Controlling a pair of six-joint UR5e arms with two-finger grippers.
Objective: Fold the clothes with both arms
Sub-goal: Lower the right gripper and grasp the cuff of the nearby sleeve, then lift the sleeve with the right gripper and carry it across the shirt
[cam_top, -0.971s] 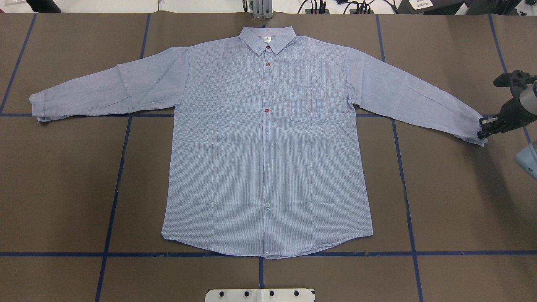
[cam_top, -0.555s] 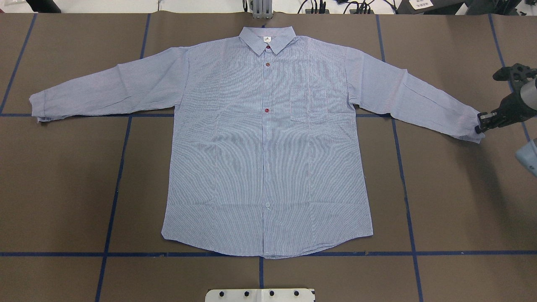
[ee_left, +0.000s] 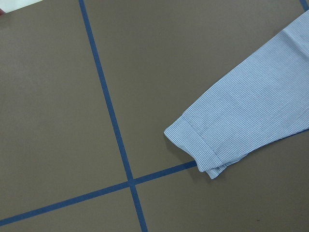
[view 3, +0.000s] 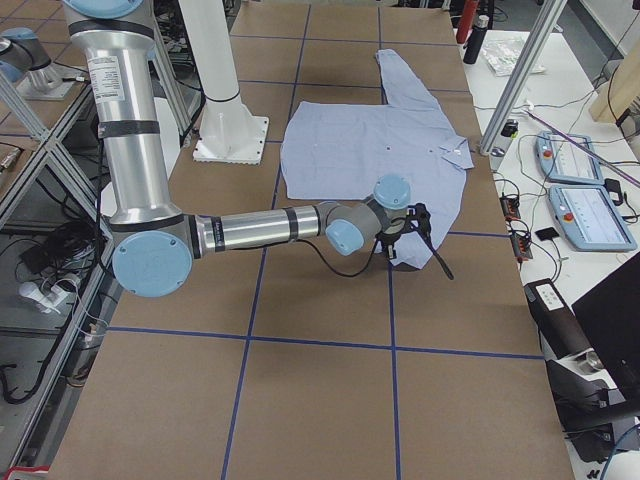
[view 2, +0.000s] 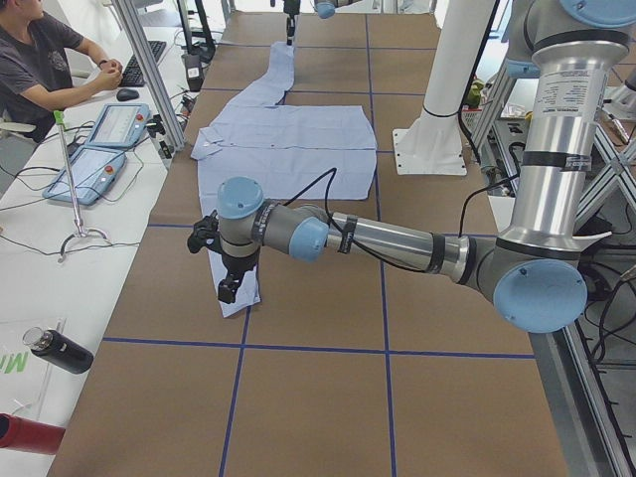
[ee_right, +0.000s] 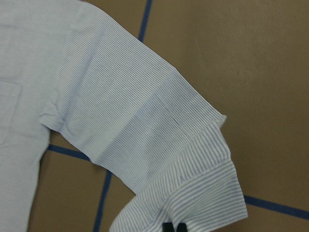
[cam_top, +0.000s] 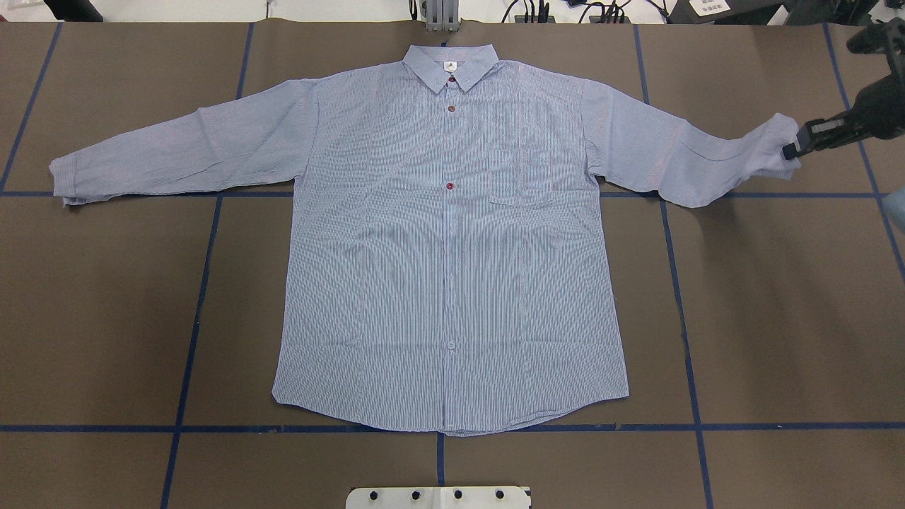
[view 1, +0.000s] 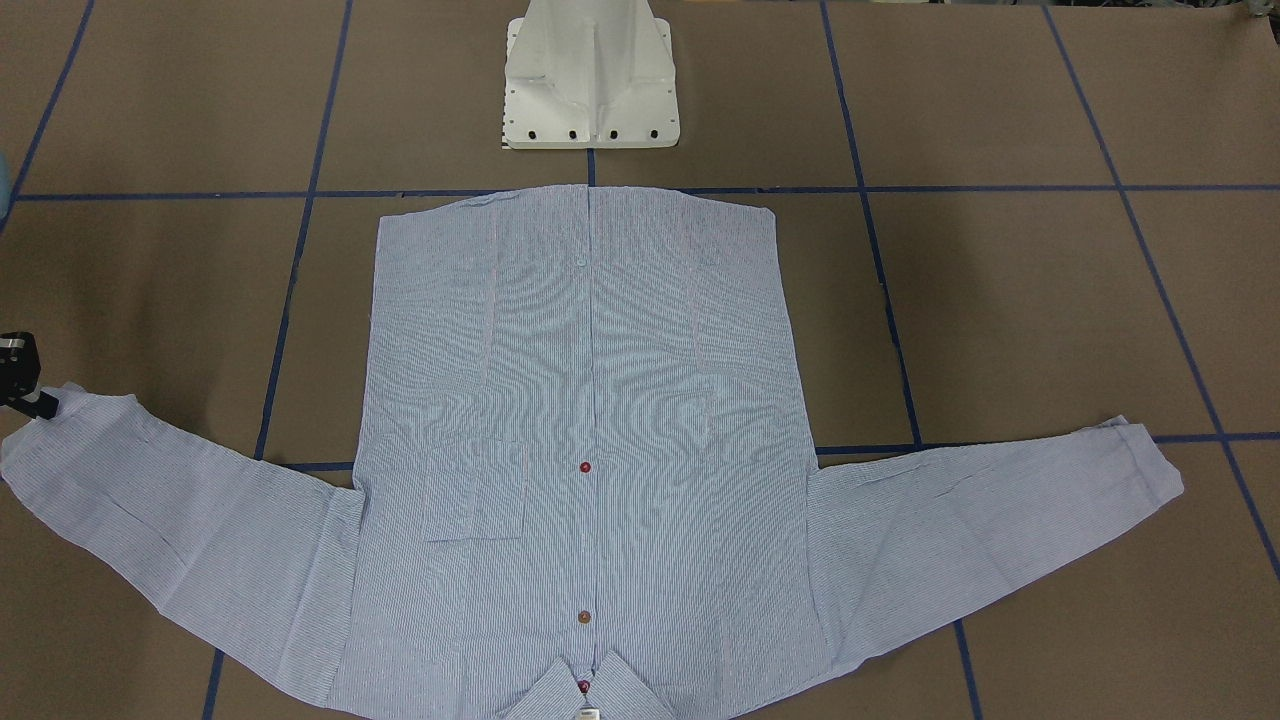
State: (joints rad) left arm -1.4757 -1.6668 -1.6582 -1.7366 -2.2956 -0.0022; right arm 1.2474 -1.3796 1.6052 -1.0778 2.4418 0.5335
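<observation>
I need to let go of the sleeve's cuff, now raised off the table, with my right gripper on the shirt's chest, just across the button row (view 1: 657, 600) by the collar.
The light blue striped shirt (cam_top: 452, 247) lies flat and face up on the brown table, collar at the far edge and both sleeves spread out. My right gripper (cam_top: 790, 150) is shut on the right sleeve's cuff (ee_right: 203, 193) and holds it raised off the table, with the sleeve bunched toward the body. The left sleeve's cuff (ee_left: 203, 145) lies flat by a blue tape cross. My left gripper (view 2: 231, 288) hangs over that cuff in the exterior left view only, so I cannot tell whether it is open or shut.
The white pedestal base (view 1: 590, 80) stands at the near table edge behind the shirt's hem. Blue tape lines (cam_top: 194, 311) grid the table. A person (view 2: 45, 60) sits at a side desk with teach pendants (view 2: 99, 149) and a dark bottle (view 2: 60, 350).
My right gripper has risen and moved toward the far edge with the cuff in it. The right sleeve has lifted and bunched inward. The rest of the shirt has not moved.
</observation>
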